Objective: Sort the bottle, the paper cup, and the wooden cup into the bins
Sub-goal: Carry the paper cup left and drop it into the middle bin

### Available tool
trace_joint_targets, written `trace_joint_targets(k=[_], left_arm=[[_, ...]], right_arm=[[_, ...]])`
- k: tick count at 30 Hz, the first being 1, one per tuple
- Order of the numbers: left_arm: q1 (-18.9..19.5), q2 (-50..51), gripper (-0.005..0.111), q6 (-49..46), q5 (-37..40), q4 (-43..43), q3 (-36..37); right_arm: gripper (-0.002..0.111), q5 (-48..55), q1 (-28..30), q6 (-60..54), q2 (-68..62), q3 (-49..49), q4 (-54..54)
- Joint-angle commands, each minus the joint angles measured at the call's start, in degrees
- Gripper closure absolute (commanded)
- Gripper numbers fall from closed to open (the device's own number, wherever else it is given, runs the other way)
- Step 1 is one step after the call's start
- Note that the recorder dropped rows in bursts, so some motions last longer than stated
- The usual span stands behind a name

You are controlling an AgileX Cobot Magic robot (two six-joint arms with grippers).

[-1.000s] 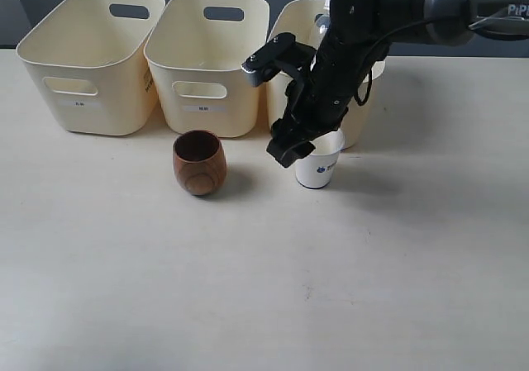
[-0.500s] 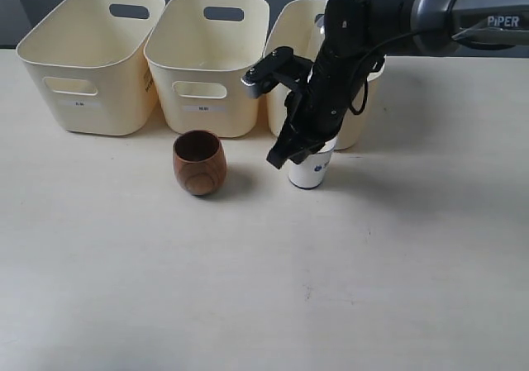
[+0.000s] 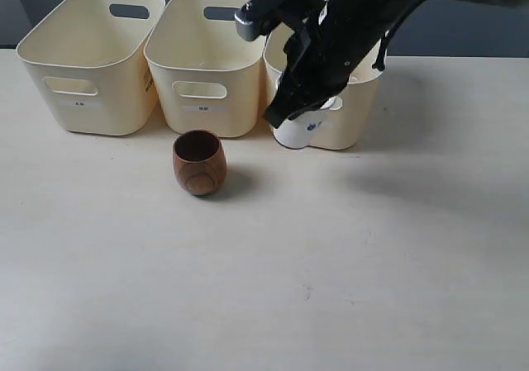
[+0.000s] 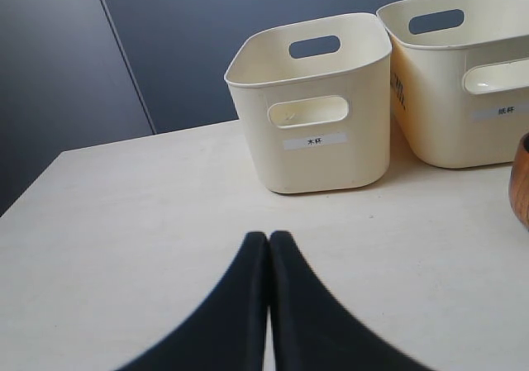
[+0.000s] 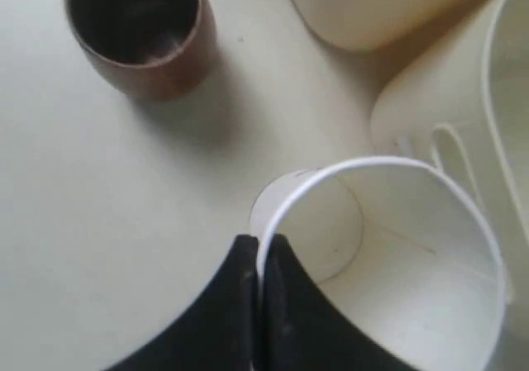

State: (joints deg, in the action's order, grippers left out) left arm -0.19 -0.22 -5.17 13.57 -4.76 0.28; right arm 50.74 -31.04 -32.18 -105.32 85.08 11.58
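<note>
I need to let go of the white paper cup with my right gripper inside the middle bin (image 3: pixel 220 74), just behind the front handle of that bin.
My right gripper (image 3: pixel 279 116) is shut on the rim of the white paper cup (image 3: pixel 299 133) and holds it off the table, in front of the right bin (image 3: pixel 355 115). In the right wrist view one of its fingers (image 5: pixel 240 297) is outside the paper cup (image 5: pixel 397 255) and the other inside. The brown wooden cup (image 3: pixel 199 163) stands upright on the table before the middle bin (image 3: pixel 211 65); it also shows as the wooden cup (image 5: pixel 140 32). The left bin (image 3: pixel 87 78) stands beside them. The bottle is hidden. My left gripper (image 4: pixel 269 237) is shut on nothing, low over the table.
The three bins stand in a row along the table's far side. In the left wrist view a labelled bin (image 4: pixel 318 152) and a second bin (image 4: pixel 463 107) are ahead, with the wooden cup's edge (image 4: pixel 522 181) at the side. The right arm (image 3: pixel 364 16) spans the right bin.
My right gripper has lifted the paper cup off the table and carried it up and slightly left, toward the bins. The wooden cup has not moved.
</note>
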Motion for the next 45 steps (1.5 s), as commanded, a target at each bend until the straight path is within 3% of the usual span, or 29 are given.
trace_joint_targets(k=[1, 9, 20, 28, 45], left_arm=[[0.0, 0.2, 0.107, 0.1, -0.3, 0.1, -0.3], [0.0, 0.2, 0.107, 0.1, -0.3, 0.1, -0.3], [0.0, 0.2, 0.107, 0.1, -0.3, 0.1, -0.3], [0.0, 0.2, 0.107, 0.1, -0.3, 0.1, -0.3], [0.0, 0.2, 0.107, 0.1, -0.3, 0.1, -0.3]], right_arm=[[0.109, -0.1, -1.9, -1.3, 6.0, -0.3, 0.8], [0.109, -7.1, -4.4, -3.1, 11.7, -0.1, 2.6], [0.109, -21.3, -4.4, -4.7, 9.2, -0.1, 3.5], [0.109, -28.6, -4.4, -4.7, -0.2, 6.8, 3.5], [0.109, -30.2, -4.4, -4.7, -22.3, 24.2, 3.5]])
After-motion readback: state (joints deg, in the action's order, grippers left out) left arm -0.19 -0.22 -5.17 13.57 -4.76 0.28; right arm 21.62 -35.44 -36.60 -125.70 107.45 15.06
